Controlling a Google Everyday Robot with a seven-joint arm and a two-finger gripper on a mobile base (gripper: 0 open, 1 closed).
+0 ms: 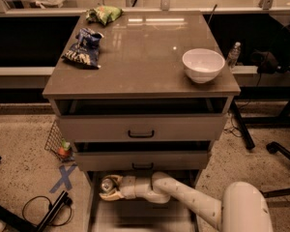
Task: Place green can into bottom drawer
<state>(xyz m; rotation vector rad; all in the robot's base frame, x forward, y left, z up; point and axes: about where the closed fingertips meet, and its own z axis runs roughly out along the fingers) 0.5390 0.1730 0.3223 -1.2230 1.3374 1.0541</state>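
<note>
The green can will go from my gripper down onto the bottom drawer's inside [111,199], near the side closest to the wire basket. The can is still high above the inside of that drawer and needs to be lowered before I let go.
The green can [107,184] shows its silver top and lies between the fingers of my gripper [111,187] at the left side of the open bottom drawer [140,216], still high above its floor. My gripper is shut on the can. My white arm [193,204] reaches in from the lower right, under the two upper drawers. Most of the can's body is hidden by the fingers.
A white bowl [203,64], a blue snack bag [84,47] and a green snack bag [104,14] sit on the cabinet top. The two upper drawers [141,128] stand slightly open above my arm. A wire basket [58,144], blue floor tape [64,178] and cables [46,211] lie left.
</note>
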